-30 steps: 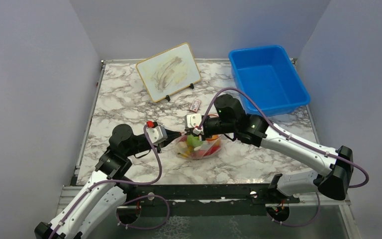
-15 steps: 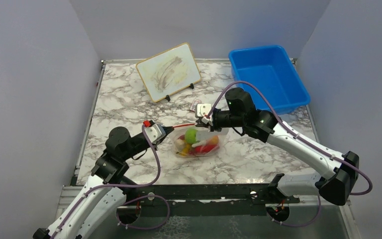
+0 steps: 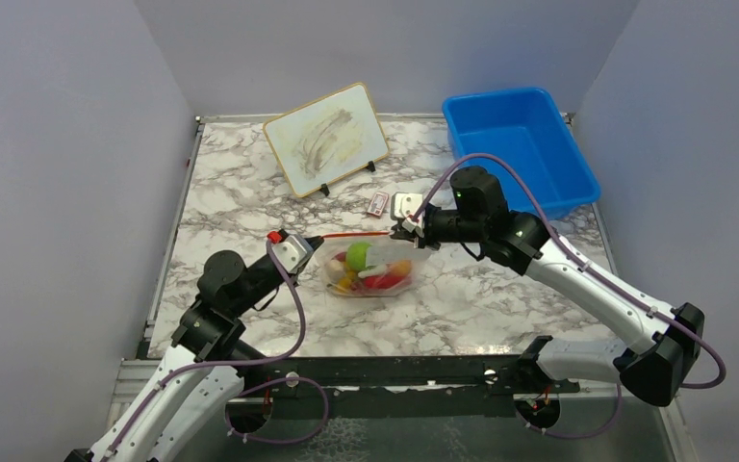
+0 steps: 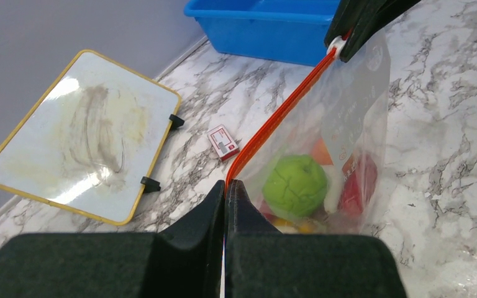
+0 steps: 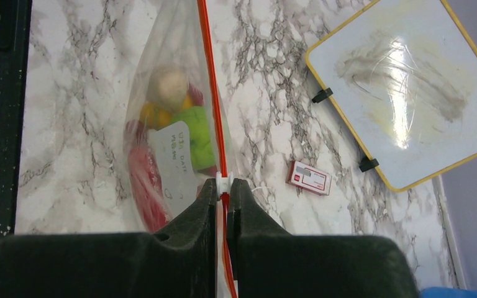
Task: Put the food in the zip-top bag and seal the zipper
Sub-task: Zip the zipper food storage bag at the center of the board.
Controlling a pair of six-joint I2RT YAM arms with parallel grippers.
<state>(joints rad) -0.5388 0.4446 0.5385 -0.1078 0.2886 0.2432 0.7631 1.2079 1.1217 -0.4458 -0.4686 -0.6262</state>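
My right gripper will set the zipper's slider end free on the marble point(image 3: 416, 224), in the spot between the red-and-white box and the blue bin.
The clear zip-top bag point(image 3: 366, 269) hangs stretched between my two grippers above the table middle. Its red-orange zipper point(image 3: 356, 234) runs taut along the top edge. Inside lie the food: a green round fruit point(image 4: 295, 184), red pieces point(image 4: 354, 186), a peach-coloured fruit point(image 5: 168, 87) and yellow bits. My left gripper point(image 4: 225, 184) is shut on the zipper's left end. My right gripper point(image 5: 223, 183) is shut on the zipper at its white slider point(image 5: 223, 183), at the bag's right end point(image 3: 409, 231).
A blue plastic bin point(image 3: 518, 149) stands at the back right. A yellow-framed whiteboard point(image 3: 325, 138) leans on stands at the back. A small red-and-white box point(image 3: 378, 202) lies on the marble just behind the bag.
Both grippers moved apart and away from the front edge, stretching the zipper out straight. The bag shifted left and back with them.
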